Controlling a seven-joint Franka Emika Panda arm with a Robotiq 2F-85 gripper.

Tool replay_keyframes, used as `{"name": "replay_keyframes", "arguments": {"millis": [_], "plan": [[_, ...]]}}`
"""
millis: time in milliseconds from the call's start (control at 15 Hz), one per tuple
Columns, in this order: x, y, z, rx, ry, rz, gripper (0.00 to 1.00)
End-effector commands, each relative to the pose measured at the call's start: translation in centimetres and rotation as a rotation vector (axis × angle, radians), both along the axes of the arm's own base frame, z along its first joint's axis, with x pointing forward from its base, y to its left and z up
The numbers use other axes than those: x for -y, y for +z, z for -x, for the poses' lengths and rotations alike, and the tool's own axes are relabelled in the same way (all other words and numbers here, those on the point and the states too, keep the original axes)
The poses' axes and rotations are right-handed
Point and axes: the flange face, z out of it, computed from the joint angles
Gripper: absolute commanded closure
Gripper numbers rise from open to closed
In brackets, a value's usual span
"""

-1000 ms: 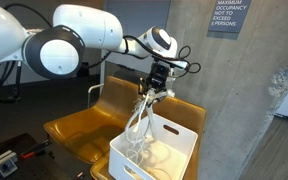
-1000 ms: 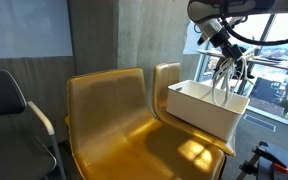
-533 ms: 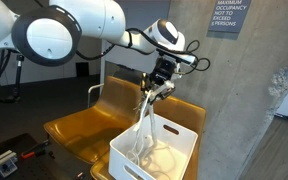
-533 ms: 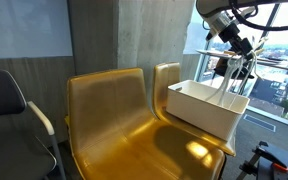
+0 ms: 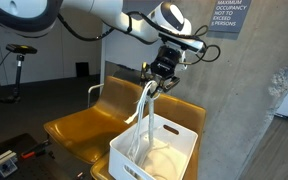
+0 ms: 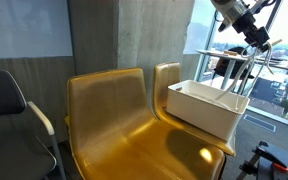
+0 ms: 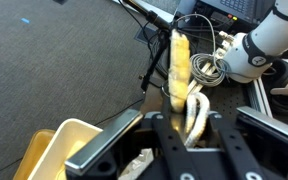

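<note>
The robot's gripper will release the whitish rope, which now trails down into the bin, inside the white bin on the yellow chair [image 5: 156,152], letting it lie on the bottom.
My gripper [image 5: 158,84] hangs above a white bin [image 5: 180,129] that stands on a yellow double chair [image 5: 76,126]. It is shut on a long white bundle of rope [image 5: 144,112], which trails from the jaws down into the bin. In the exterior view from the chair's front, the gripper [image 6: 256,44] is at the top right and the rope [image 6: 231,82] drops into the bin [image 6: 198,109]. In the wrist view the gripper [image 7: 194,118] pinches the rope [image 7: 181,58] between both fingers. More pale rope lies in the bin.
The yellow chair's seats [image 6: 114,120] are bare beside the bin. A concrete wall with a sign [image 5: 229,15] stands behind. A dark office chair [image 6: 9,105] is at the far side. Cables and the robot base [image 7: 254,55] are on the dark metal table below.
The arm has risen, pulling the bundle of rope higher out of the bin. The jaws stay shut on it.
</note>
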Motion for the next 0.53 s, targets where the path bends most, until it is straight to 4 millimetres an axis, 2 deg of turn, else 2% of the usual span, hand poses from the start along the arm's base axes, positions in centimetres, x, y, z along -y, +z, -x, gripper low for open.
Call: {"name": "replay_keyframes", "arguments": {"millis": [0,267,467], "plan": [[-0.1,3.2,1.6,0.166,0.042,0.048,0.96],[-1.9,5.0,1.5,0.372,0.092,0.134,0.96],[-4.3,5.7,2.0,0.535,0.045,0.163,0.96]]}}
